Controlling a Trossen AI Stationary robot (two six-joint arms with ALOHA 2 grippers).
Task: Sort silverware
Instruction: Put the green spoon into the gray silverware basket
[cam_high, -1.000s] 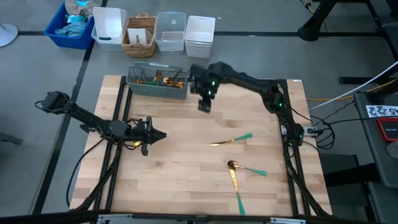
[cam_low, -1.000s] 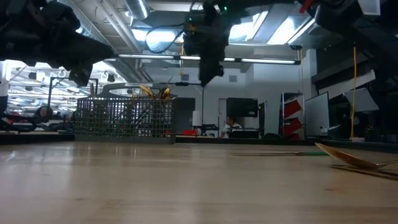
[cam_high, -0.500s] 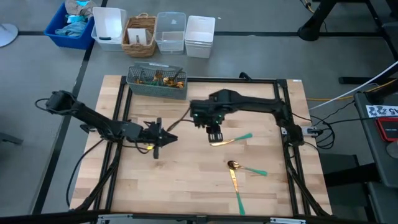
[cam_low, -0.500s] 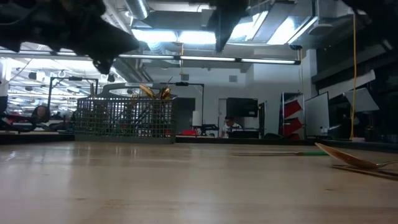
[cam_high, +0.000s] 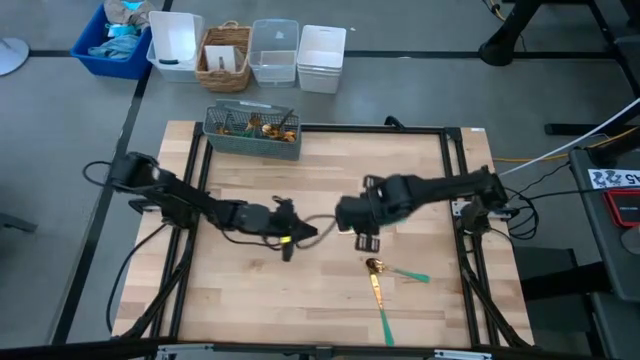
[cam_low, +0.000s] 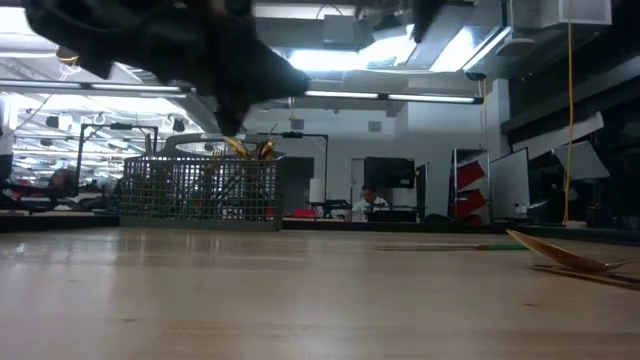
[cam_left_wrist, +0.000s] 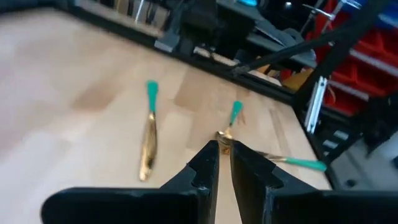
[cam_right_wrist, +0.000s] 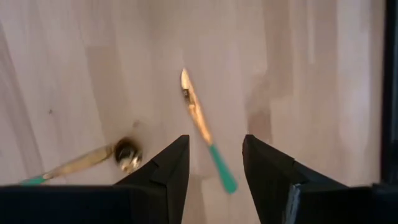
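Observation:
The robot's right gripper will close on the spoon's neck (cam_high: 387, 268) (cam_right_wrist: 132, 172), just behind the spoon's gold bowl, which lies beside the gold end of the long piece.
Three pieces of silverware with gold heads and teal handles lie flat on the wooden table right of centre. A slim gold-bladed piece (cam_right_wrist: 199, 121) lies straight below my right gripper (cam_right_wrist: 214, 163), which hangs open above it and points down. A spoon (cam_high: 376, 266) and a long piece (cam_high: 380, 305) lie nearer the front edge. My left gripper (cam_high: 308, 233) is at the table's middle, part open, holding nothing and pointing at the three pieces. A grey wire caddy (cam_high: 251, 131) at the far edge holds more silverware.
Beyond the far edge stand a blue bin (cam_high: 113, 40), a white tub (cam_high: 175, 42), a wicker basket (cam_high: 226, 57), a clear box (cam_high: 275, 52) and a white box (cam_high: 322, 57). Black frame rails (cam_high: 455, 180) run along the table's sides. The two grippers are close together at the centre.
My right gripper has swung from beside the caddy toward the near edge and the right, and has tipped further down over the gold-bladed piece. My left gripper has reached from the table's left toward the centre. Neither has opened or shut, and no silverware has moved.

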